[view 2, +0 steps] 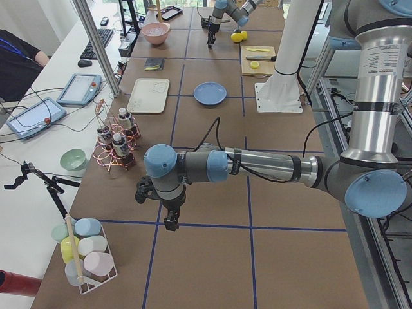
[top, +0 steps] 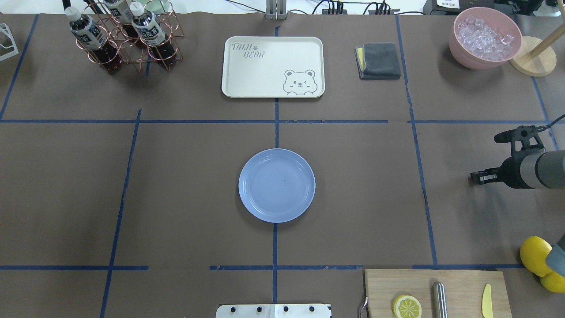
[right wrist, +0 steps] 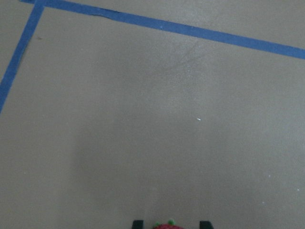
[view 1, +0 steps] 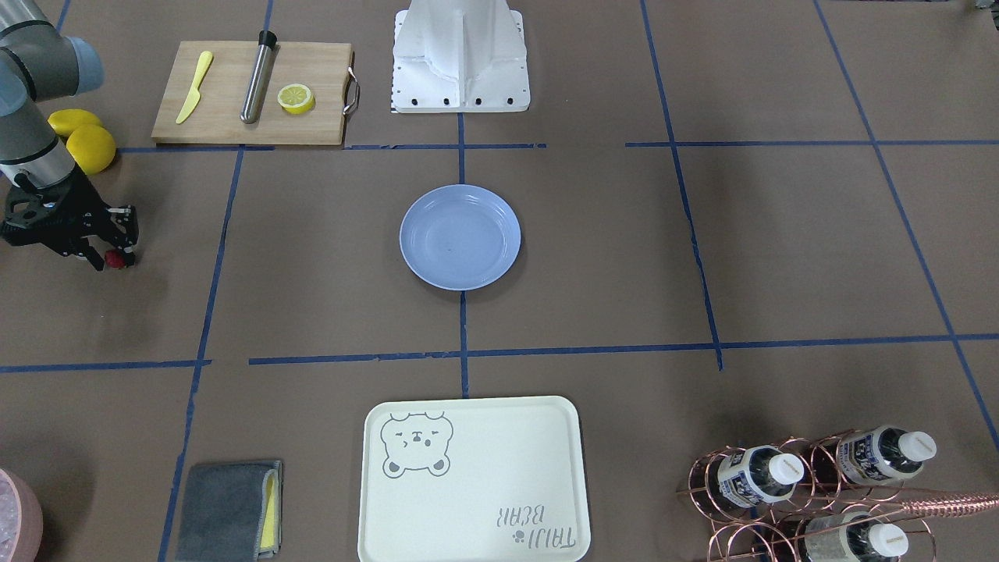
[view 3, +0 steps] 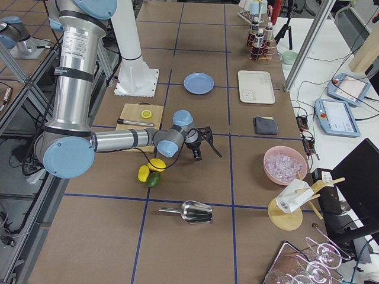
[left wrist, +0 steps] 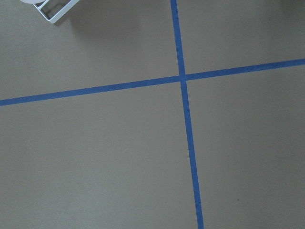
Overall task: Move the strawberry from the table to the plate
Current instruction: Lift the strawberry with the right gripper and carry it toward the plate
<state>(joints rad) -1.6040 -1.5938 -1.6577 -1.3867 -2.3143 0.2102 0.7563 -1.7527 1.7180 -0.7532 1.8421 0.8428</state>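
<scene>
The strawberry will leave my right gripper in the middle of the light blue plate (view 1: 460, 235).
The strawberry (view 1: 115, 259) is a tiny dark-red berry on the table (view 1: 328, 257), far out on my right side. My right gripper (view 1: 113, 251) points down over it, fingers on either side. In the right wrist view the strawberry (right wrist: 167, 225) shows at the bottom edge between the two fingertips (right wrist: 137, 223), with a small gap on each side, so the gripper reads as open. The light blue plate (view 1: 460, 236) lies bare at the table's centre, well away from the berry. My left gripper (view 2: 168, 222) hangs over bare table at the other end; whether it is open or shut I cannot tell.
Yellow lemons (view 1: 82, 140) lie just behind the right gripper. A wooden cutting board (view 1: 250, 94) carries a lemon half, a yellow knife and a metal rod. A cream bear tray (view 1: 472, 480), a grey cloth (view 1: 230, 511), a copper bottle rack (view 1: 812, 484) and an ice bowl (top: 485, 37) line the far edge.
</scene>
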